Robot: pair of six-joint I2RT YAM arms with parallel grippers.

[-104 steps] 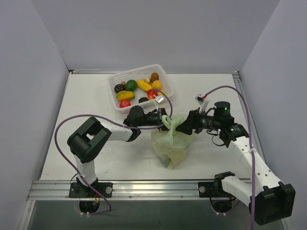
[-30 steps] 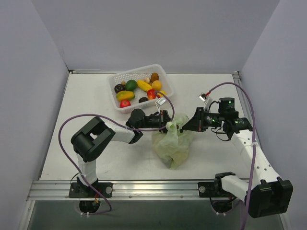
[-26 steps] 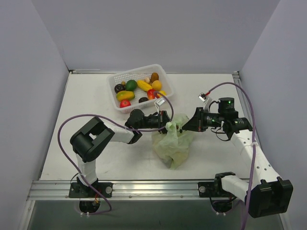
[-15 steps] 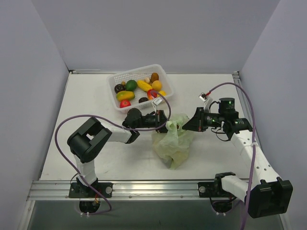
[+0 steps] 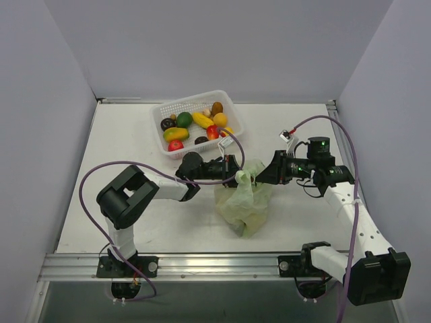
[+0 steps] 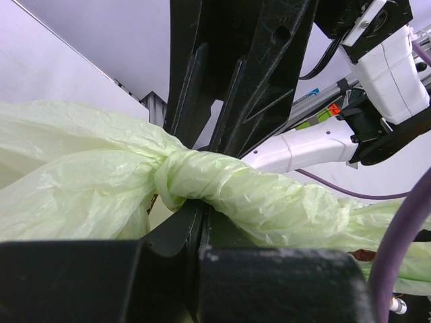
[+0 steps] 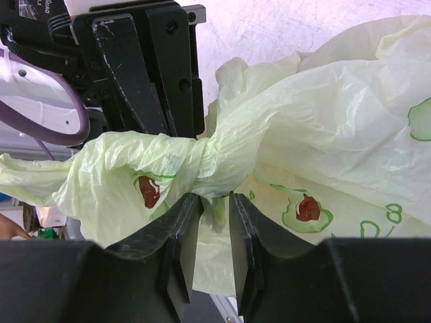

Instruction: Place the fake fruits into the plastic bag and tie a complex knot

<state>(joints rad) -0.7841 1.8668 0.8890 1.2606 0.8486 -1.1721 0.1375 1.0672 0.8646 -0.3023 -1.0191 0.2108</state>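
My left gripper is at the knot and the tail of the bag handle is free. Next, my right gripper pinches the bag's loose fold [image 7: 215, 214] before my left gripper takes that tail.
The plastic bag [image 5: 244, 202] lies bulging mid-table, its pale-green handles twisted into a knot [image 7: 202, 161] at its top. My left gripper [image 5: 234, 173] reaches in from the left, shut on the twisted plastic at the knot [image 6: 168, 178]; its fingertips [image 6: 192, 225] are pressed together under the strand. Opposite it, my right gripper [image 5: 264, 177] is open; its fingers [image 7: 180, 232] stand slightly apart below the knot with a loose fold of plastic hanging between them. Several fake fruits [image 5: 202, 120] lie in the white basket. Whatever is inside the bag is hidden.
The white perforated basket [image 5: 192, 99] stands behind the bag, close to the left gripper. A purple cable [image 5: 128, 165] loops over the left arm and another [image 5: 337, 134] arcs over the right arm. Walls enclose the table on three sides.
My right gripper has opened its jaws off the bag's knot. The left gripper loosened briefly, then shut again at the knot, shifting slightly right. The bag has hardly moved.
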